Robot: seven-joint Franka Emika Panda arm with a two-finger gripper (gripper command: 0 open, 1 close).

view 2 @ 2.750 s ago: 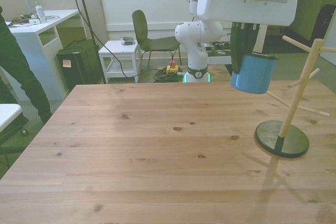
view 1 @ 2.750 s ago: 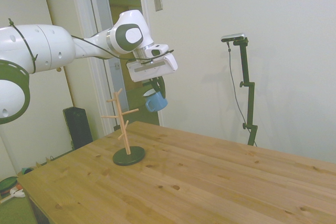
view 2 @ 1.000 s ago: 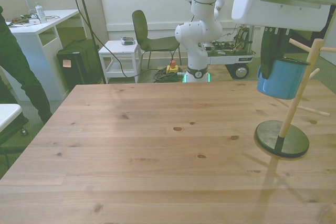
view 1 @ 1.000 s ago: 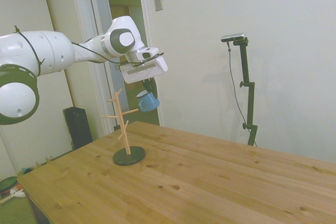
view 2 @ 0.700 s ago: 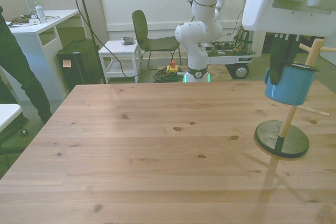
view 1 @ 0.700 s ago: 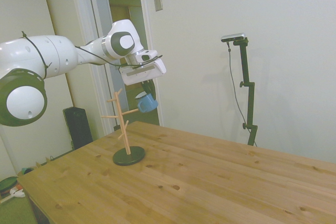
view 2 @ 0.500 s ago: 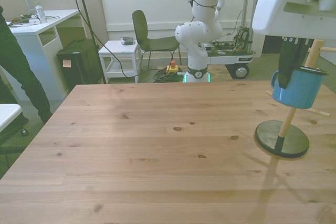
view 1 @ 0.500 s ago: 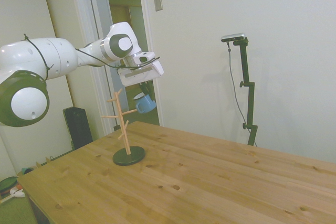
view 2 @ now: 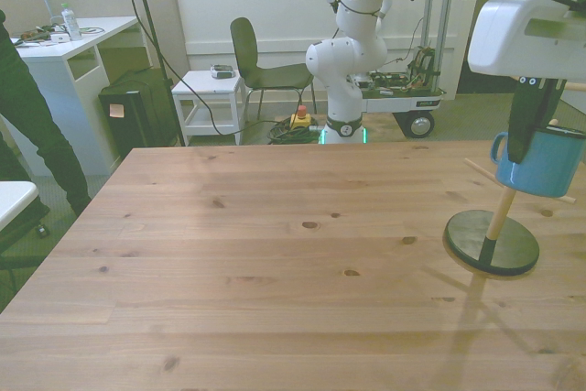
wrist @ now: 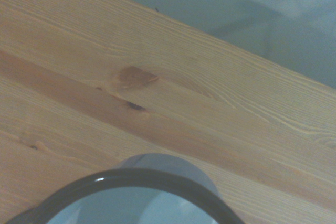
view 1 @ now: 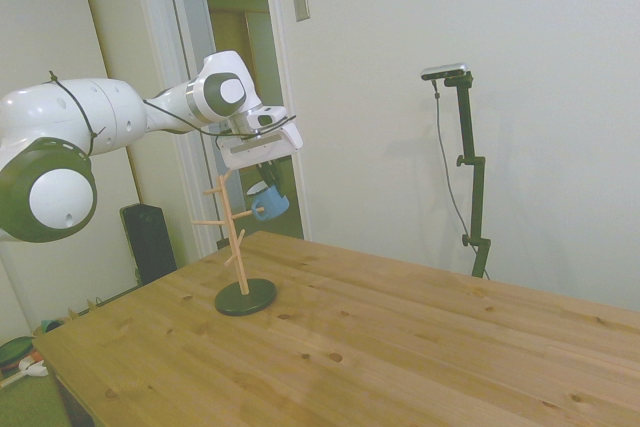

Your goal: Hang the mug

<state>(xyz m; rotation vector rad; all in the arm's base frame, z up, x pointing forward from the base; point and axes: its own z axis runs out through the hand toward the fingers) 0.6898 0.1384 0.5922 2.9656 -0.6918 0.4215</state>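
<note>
I need to let go of the light-blue mug once its handle is hung on the rack's peg pointing (view 1: 259,218) toward the white wall.
My gripper (view 2: 525,146) is shut on the rim of the light-blue mug (view 2: 552,165) and holds it upright in the air, its loop handle (view 2: 499,147) toward the front view's left. The mug hangs right at the wooden peg rack (view 2: 500,217), covering the upper part of its pole; whether it touches a peg I cannot tell. In the side view the mug (view 1: 268,205) sits just beyond the tip of an upper peg of the rack (view 1: 238,243), under the gripper (view 1: 267,185). The wrist view shows the mug's dark rim (wrist: 122,177) over the table boards.
The rack's dark round base (view 2: 492,243) stands near the table's edge (view 2: 549,146) at the front view's right. A person (view 2: 29,125) stands at the front view's left, off the table. A chair (view 2: 259,59) and a small white cart (view 2: 210,101) lie behind the table.
The gripper has carried the mug toward the front view's right and a little lower, from beside the rack to right at its pole. The grip is unchanged.
</note>
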